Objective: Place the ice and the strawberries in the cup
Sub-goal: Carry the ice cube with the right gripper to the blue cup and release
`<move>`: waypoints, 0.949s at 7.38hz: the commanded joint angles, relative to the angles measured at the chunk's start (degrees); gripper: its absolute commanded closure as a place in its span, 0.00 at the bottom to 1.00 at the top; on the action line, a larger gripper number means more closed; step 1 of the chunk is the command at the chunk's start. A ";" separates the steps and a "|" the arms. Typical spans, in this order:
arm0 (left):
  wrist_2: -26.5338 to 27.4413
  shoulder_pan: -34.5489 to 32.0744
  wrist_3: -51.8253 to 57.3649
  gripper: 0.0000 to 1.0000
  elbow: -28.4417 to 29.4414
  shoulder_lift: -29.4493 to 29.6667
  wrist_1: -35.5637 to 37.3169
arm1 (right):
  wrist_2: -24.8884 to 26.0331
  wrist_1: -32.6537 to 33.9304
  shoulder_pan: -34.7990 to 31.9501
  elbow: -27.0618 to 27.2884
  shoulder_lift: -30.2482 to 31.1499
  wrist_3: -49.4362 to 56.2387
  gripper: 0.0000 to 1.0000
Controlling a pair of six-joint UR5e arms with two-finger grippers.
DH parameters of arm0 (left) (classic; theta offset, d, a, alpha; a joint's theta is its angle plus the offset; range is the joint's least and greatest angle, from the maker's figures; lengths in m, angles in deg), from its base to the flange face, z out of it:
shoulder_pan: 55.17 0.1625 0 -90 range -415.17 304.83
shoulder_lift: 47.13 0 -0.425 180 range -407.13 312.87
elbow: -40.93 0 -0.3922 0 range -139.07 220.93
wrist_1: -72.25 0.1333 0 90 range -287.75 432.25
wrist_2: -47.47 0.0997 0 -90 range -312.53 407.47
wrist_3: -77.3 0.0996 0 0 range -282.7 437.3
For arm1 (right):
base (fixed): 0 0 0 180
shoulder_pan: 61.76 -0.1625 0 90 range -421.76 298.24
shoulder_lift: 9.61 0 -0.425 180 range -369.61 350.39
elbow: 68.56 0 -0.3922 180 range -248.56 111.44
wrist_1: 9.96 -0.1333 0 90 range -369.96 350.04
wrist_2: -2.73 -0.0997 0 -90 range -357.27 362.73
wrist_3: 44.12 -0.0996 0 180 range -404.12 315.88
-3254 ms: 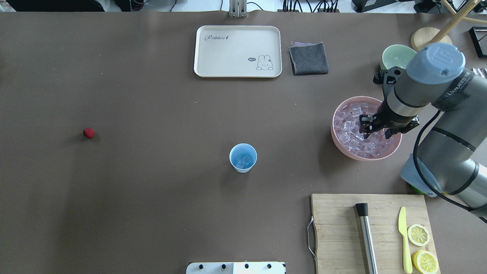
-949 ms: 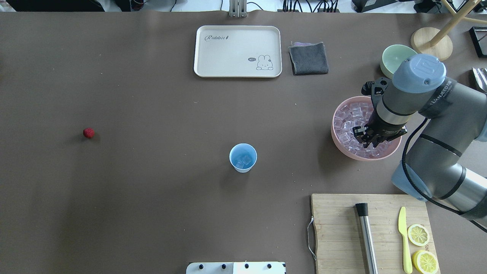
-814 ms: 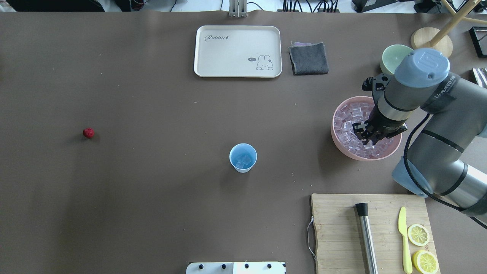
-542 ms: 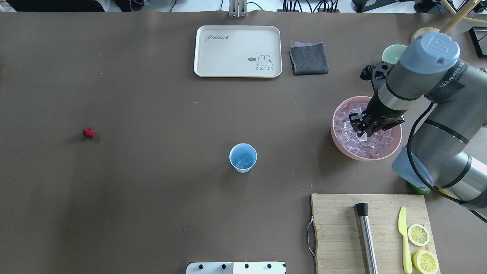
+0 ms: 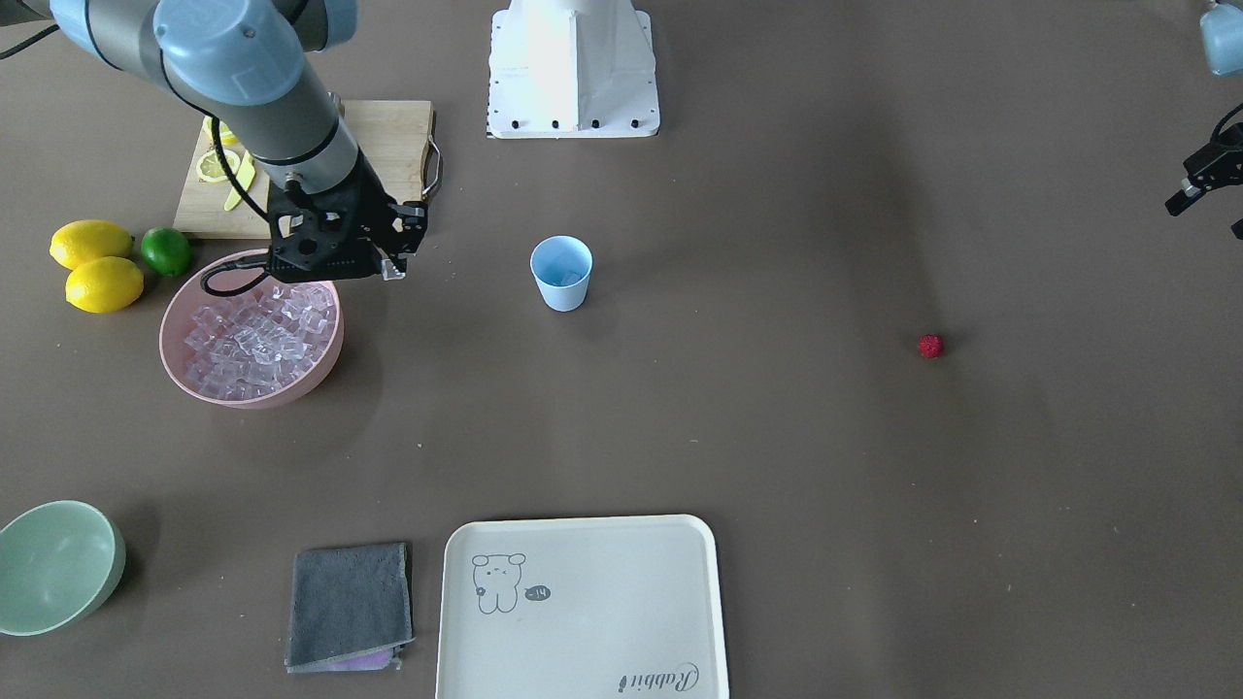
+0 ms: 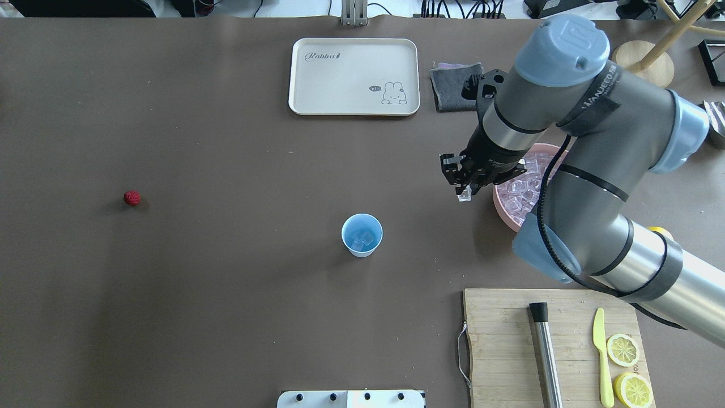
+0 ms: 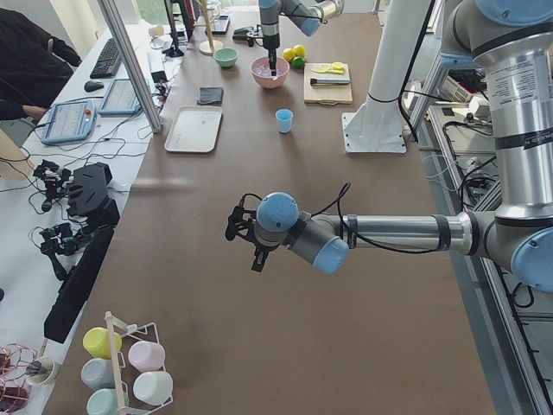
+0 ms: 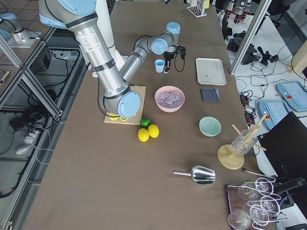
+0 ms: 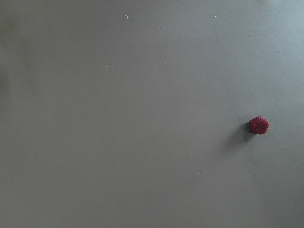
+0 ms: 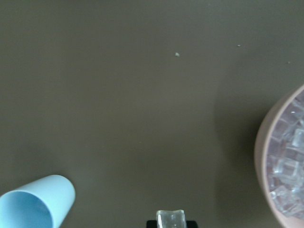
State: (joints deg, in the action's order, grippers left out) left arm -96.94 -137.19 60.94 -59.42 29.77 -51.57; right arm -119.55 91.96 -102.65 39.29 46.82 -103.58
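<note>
My right gripper will let go of the clear ice cube inside the light blue cup (image 5: 564, 279) (image 10: 27, 210), onto the ice at the cup's bottom.
My right gripper (image 6: 464, 191) is shut on one clear ice cube (image 6: 465, 196) and holds it above the table, between the pink bowl (image 6: 500, 207) and the light blue cup (image 6: 362, 235). The cube also shows at the bottom of the right wrist view (image 10: 170, 219). The cup stands upright with a few ice cubes inside. The pink bowl (image 5: 173, 325) holds a pile of ice (image 5: 257, 335). The red strawberry (image 6: 132, 198) lies alone at the far left and shows in the left wrist view (image 9: 259, 125). My left gripper (image 5: 1199, 184) hangs above that side; it is wide open.
A cream tray (image 6: 354, 76) and a grey cloth (image 6: 450, 85) lie at the far side. A cutting board (image 6: 498, 340) with a metal muddler, yellow knife and lemon slices is near right. A green bowl (image 5: 53, 568), two lemons (image 5: 92, 243) and a lime (image 5: 165, 250) sit around the pink bowl.
My right gripper has lifted out of the pink bowl with an ice cube and moved left toward the cup. The cup and strawberry have not moved.
</note>
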 commanded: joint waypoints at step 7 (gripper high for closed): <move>0.01 0.01 0.01 0.03 -0.02 -0.09 0.15 | 7.41 -9.64 10.92 -14.16 -12.05 -17.09 1.00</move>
State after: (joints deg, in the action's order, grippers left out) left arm -96.93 -137.17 60.96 -59.43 29.69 -51.42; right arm -112.10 82.23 -91.93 25.17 34.47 -120.57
